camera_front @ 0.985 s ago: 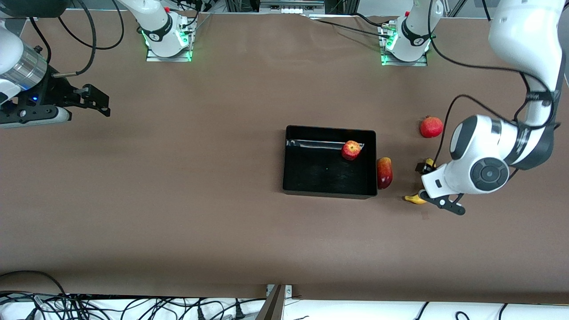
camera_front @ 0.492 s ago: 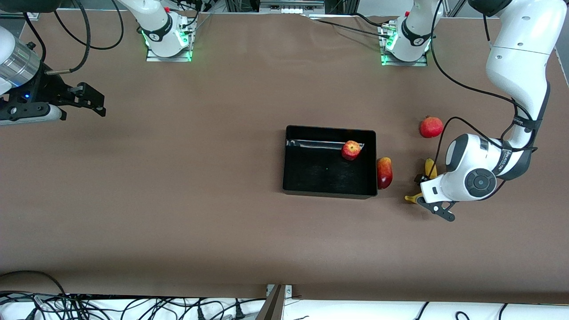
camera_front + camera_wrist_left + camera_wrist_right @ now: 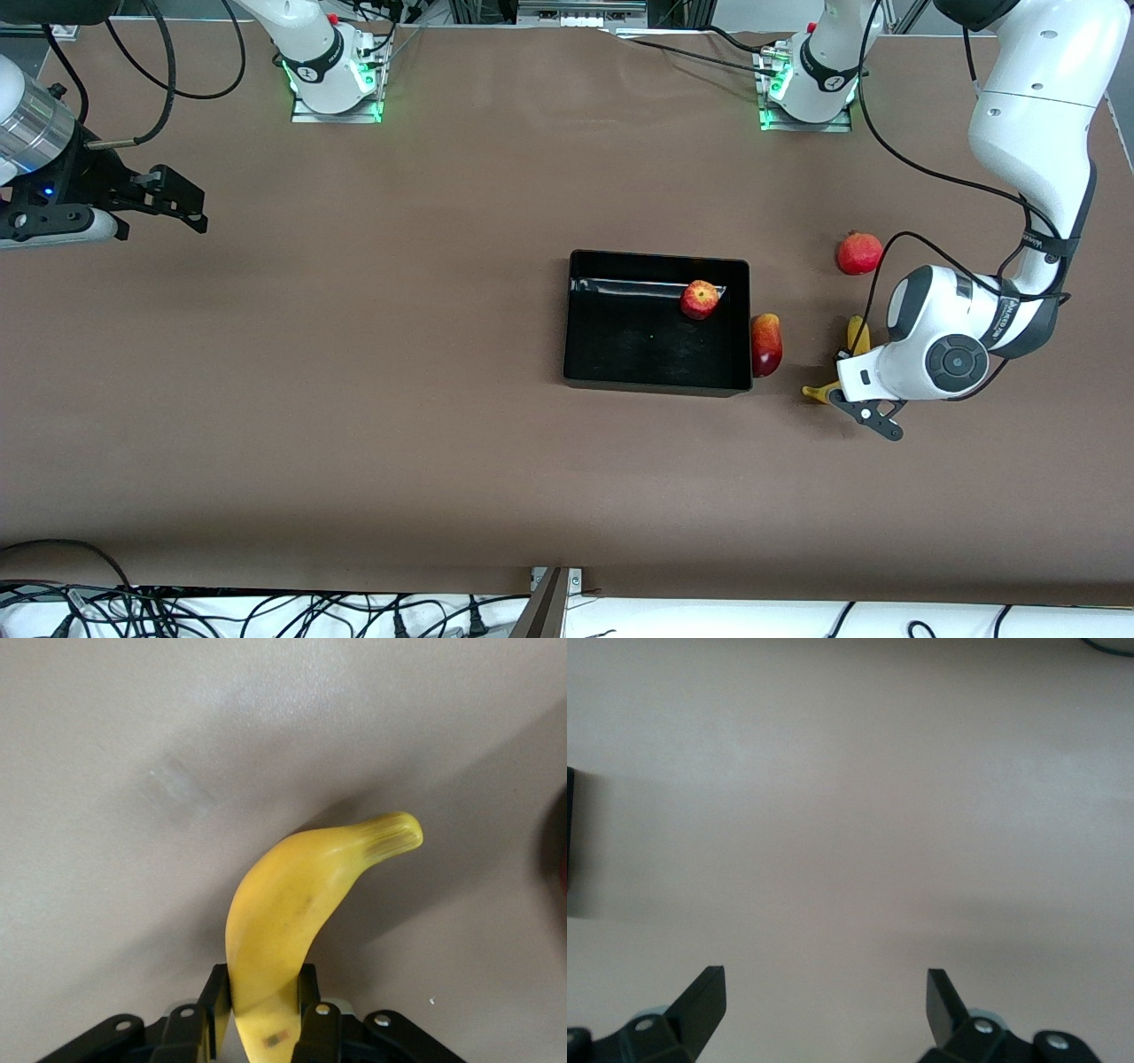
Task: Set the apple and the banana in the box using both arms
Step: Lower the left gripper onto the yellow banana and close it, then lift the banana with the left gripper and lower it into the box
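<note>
The robot's left gripper will put the banana down on the black box's bare bottom beside the apple (image 3: 648, 321), opposite the mango-like fruit.
The banana (image 3: 856, 335) lies on the table near the left arm's end, partly hidden under the left hand. My left gripper (image 3: 843, 365) is low over it. In the left wrist view, my left gripper (image 3: 261, 1001) is shut on the banana (image 3: 292, 904), with a finger against each side. The apple (image 3: 700, 299) sits inside the black box (image 3: 656, 387), near its wall toward the robots. My right gripper (image 3: 189, 202) waits open and empty over bare table at the right arm's end. In the right wrist view the right gripper (image 3: 826, 992) has nothing between its fingers.
A red-yellow mango-like fruit (image 3: 766, 345) lies against the box's outer wall, between the box and the banana. A round red crowned fruit (image 3: 858, 253) sits farther from the front camera than the banana. Cables run from the left arm's base.
The left arm has come down and settled over the banana, whose near tip shifted slightly. The right gripper drifted a little toward the right arm's end.
</note>
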